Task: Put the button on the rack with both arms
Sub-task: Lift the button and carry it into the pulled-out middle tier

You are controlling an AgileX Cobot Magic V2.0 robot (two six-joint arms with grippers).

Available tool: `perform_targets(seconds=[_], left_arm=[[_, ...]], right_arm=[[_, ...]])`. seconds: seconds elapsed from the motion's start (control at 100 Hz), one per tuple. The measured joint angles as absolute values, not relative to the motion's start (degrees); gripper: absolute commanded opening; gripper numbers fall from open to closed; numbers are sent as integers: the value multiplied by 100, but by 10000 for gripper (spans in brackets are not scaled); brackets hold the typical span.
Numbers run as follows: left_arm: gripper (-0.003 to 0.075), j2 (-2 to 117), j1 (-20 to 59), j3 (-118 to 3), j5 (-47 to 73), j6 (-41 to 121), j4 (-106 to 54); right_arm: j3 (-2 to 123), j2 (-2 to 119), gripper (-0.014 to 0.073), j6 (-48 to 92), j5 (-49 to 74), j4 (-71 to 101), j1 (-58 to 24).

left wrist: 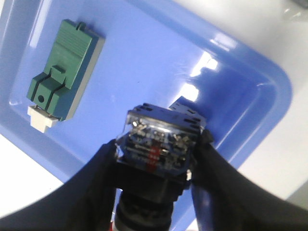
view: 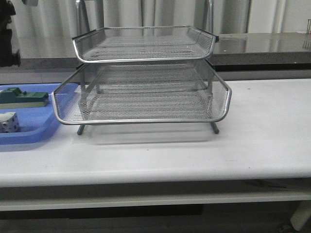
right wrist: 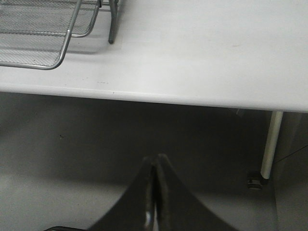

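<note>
Next, my left gripper lets go of the button near the middle of the silver rack's lower mesh shelf (view: 134, 95).
In the left wrist view my left gripper (left wrist: 156, 149) is shut on the button (left wrist: 159, 144). I see its clear-blue rear block with metal terminals and its black body between the black fingers, held above the blue tray (left wrist: 159, 53). Its red head is hidden. The silver wire-mesh rack (view: 146, 87) stands in the middle of the white table in the front view. A corner of it shows in the right wrist view (right wrist: 43, 33). My right gripper (right wrist: 155, 161) is shut and empty, off the table's front edge over the floor. Only my left arm shows in the front view.
The blue tray (view: 29, 133) lies left of the rack and holds a green block (view: 22, 97) and a white cube-like part (view: 8, 122). The green block also shows in the left wrist view (left wrist: 65, 74). A table leg (right wrist: 270, 144) stands at the right.
</note>
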State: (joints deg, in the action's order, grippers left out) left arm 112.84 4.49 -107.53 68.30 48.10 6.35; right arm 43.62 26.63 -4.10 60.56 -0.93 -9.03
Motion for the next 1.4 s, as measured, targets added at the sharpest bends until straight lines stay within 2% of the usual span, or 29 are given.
perform_targets(seconds=[0.32,0.77,0.95,1.4], left_arm=[[-21,10412,692,-10753,7163,4810,-110],[-21,10245,2525,-10597,7174,4810,-440],[-21,10245,2981,-10294,7174,4810,-449],[-21,10309,3454,-9307,5754,4810,-449]], right_arm=[[4362,2663,-70,-410,6056,-93,-903],[4362,2663,-70,-410,6056,-93,-903],[4362,2663,-70,-410,6056,-93,-903],[4362,2663,-70,-410,6056,-93,-903]])
